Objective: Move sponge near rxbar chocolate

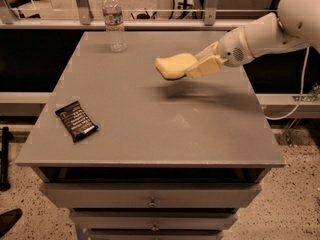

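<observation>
Next, the gripper releases the sponge on the grey table [119,111], close beside the rxbar chocolate, toward the table's middle.
The pale yellow sponge [173,65] hangs in the air above the middle-right of the grey table [145,119], with its shadow on the tabletop below. My gripper [196,66] comes in from the right and is shut on the sponge's right end. The rxbar chocolate [76,120], a black wrapper with white lettering, lies flat near the table's front left corner, far from the sponge.
A clear water bottle [114,20] stands upright at the table's back left. The white arm [270,31] reaches over the table's right edge. Drawers [150,201] sit below the tabletop at the front. A rail runs behind the table.
</observation>
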`<action>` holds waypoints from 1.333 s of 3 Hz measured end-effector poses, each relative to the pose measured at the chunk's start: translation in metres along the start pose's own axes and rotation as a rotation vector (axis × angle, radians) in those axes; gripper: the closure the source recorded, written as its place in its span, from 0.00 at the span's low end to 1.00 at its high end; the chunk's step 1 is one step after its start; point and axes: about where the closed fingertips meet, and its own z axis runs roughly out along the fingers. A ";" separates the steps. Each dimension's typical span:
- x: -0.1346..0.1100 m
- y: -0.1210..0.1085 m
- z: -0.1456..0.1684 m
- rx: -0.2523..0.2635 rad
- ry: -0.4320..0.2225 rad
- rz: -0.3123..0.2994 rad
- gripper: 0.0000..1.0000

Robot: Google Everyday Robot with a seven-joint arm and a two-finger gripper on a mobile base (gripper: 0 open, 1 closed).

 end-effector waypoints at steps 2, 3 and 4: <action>-0.019 0.081 0.048 -0.072 0.083 -0.198 1.00; -0.013 0.103 0.077 -0.086 0.145 -0.254 1.00; -0.016 0.121 0.100 -0.106 0.169 -0.289 0.97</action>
